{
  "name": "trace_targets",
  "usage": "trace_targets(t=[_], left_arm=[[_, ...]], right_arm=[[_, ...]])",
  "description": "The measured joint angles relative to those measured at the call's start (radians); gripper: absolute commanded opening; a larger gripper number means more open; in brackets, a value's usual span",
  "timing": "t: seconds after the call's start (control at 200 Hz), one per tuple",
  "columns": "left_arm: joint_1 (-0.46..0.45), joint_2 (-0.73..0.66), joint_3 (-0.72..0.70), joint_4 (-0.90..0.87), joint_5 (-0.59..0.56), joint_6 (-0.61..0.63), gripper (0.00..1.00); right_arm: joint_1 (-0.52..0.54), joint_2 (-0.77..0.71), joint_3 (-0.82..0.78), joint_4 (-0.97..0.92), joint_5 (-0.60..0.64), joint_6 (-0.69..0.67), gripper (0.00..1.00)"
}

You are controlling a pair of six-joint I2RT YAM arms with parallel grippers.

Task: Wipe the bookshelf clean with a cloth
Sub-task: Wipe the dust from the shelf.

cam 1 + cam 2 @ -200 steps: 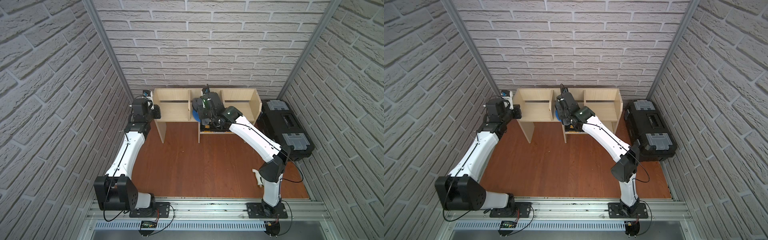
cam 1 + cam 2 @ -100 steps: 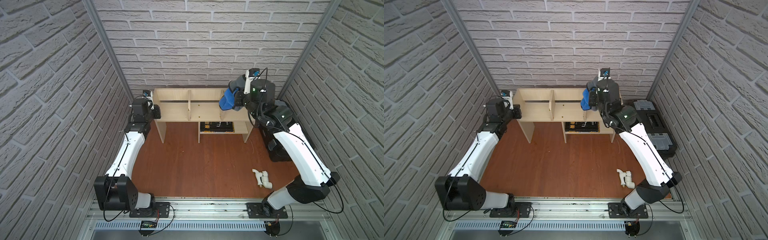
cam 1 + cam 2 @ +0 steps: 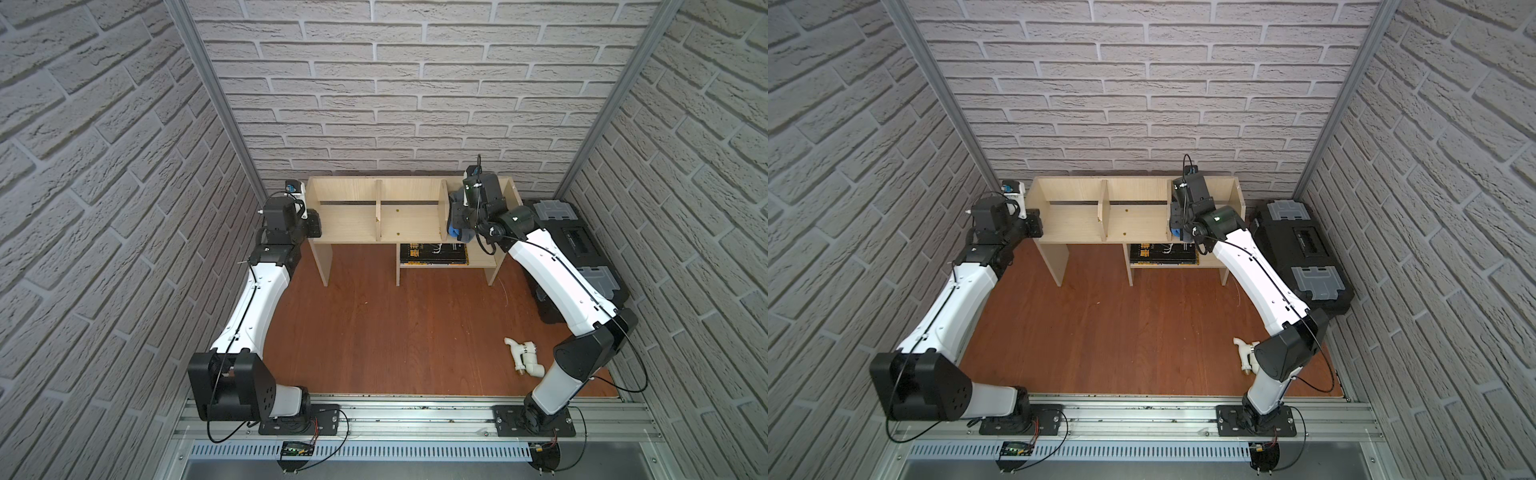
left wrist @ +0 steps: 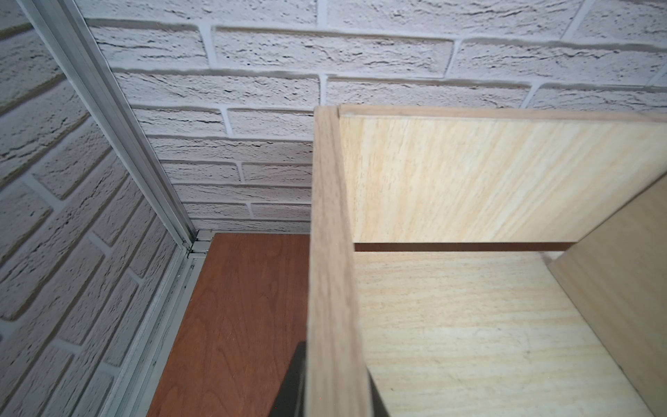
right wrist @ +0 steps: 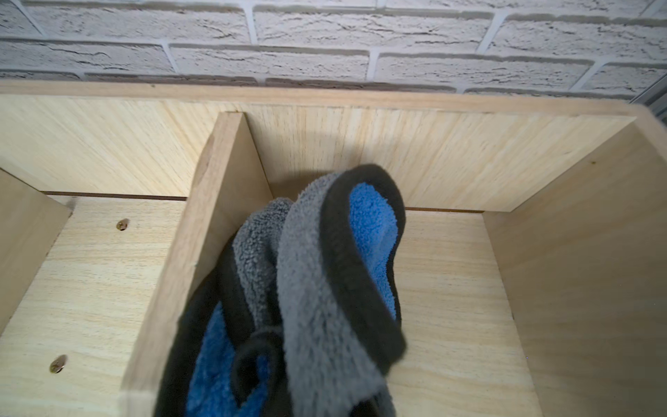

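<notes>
My right gripper is going to let go of the cloth on the open red-brown floor [image 3: 429, 329] in front of the dark books. The cloth is still inside an upper compartment.
The light-wood bookshelf [image 3: 409, 220] [image 3: 1133, 216] stands against the back wall. My left gripper [image 3: 313, 222] [image 3: 1036, 222] is shut on its left end panel; in the left wrist view that panel [image 4: 332, 289] runs between my dark fingers [image 4: 294, 382]. My right gripper [image 3: 459, 220] is shut on the cloth [image 3: 457, 232] [image 3: 1177, 232], grey on one face and blue on the other. It holds the cloth inside the right upper compartment, close beside the right divider [image 5: 216, 216]. In the right wrist view the bunched cloth [image 5: 317, 289] hangs over the compartment floor [image 5: 451, 289] and hides the fingers.
A black toolbox [image 3: 577, 249] [image 3: 1304, 249] with grey latches sits right of the shelf. Dark books [image 3: 434, 252] lie on the small lower shelf. A white pipe fitting [image 3: 524, 357] lies on the red-brown floor near the right arm's base. Brick walls close in three sides.
The right gripper with the cloth went from the middle of the shelf up over its right end, then came down into the right compartment. The left arm has not moved.
</notes>
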Motion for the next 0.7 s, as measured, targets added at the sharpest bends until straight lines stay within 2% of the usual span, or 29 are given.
trace_targets(t=[0.19, 0.4, 0.7], left_arm=[[0.001, 0.000, 0.000, 0.000, 0.002, 0.000, 0.00], [0.002, 0.000, 0.000, 0.002, 0.004, 0.001, 0.00], [0.003, 0.000, 0.000, 0.001, 0.005, 0.000, 0.00]], right_arm=[[-0.027, 0.002, -0.048, 0.010, 0.006, 0.005, 0.03], [-0.124, -0.016, -0.137, 0.024, -0.003, 0.005, 0.03], [-0.145, 0.002, -0.103, 0.034, -0.063, 0.002, 0.03]])
